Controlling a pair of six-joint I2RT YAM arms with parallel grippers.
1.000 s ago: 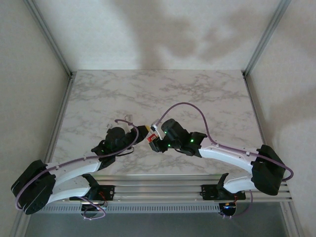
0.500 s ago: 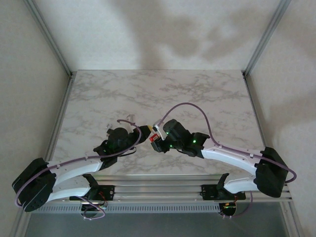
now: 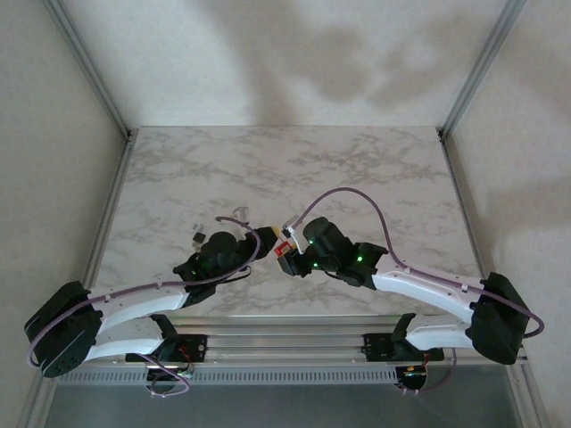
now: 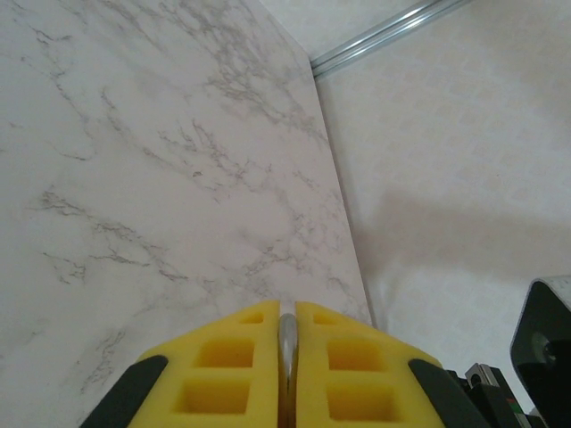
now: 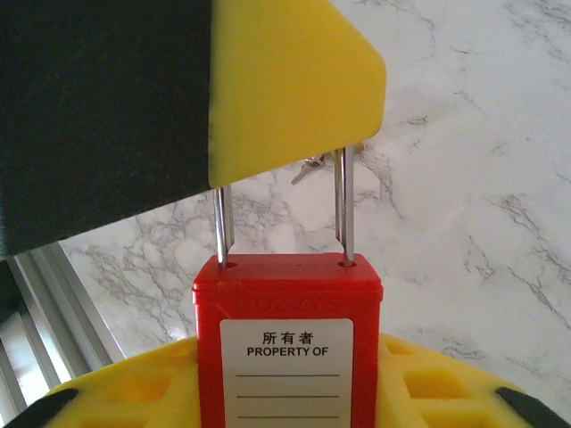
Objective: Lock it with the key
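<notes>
Only the padlock's steel shackle is in my left gripper, so it should open and take the red body [image 5: 287, 292] before my right gripper opens.
A red padlock [image 5: 287, 343] with a white "PROPERTY OF" label stands upright between the yellow pads of my right gripper [image 5: 287, 397], which is shut on its body. Its steel shackle [image 5: 343, 205] rises into the yellow finger [image 5: 294, 80] of my left gripper, hiding the shackle's top. In the left wrist view my left gripper [image 4: 286, 312] is shut on that thin metal bar [image 4: 286, 343]. A small key [image 5: 312, 166] lies on the marble beyond the shackle, apart from both grippers. From above, the grippers meet over the table's near middle, left [image 3: 265, 239] and right [image 3: 284, 250], with the padlock [image 3: 285, 242] between them.
The marble table [image 3: 357, 169] has open surface behind and to both sides of the grippers. Metal frame posts [image 3: 468, 80] and white walls enclose it. An aluminium rail [image 5: 36, 321] runs along the near edge. Purple cables [image 3: 348, 192] arch over both arms.
Both grippers and the padlock have drifted slightly right. The left arm has stayed at about the same height. Both grips are unchanged.
</notes>
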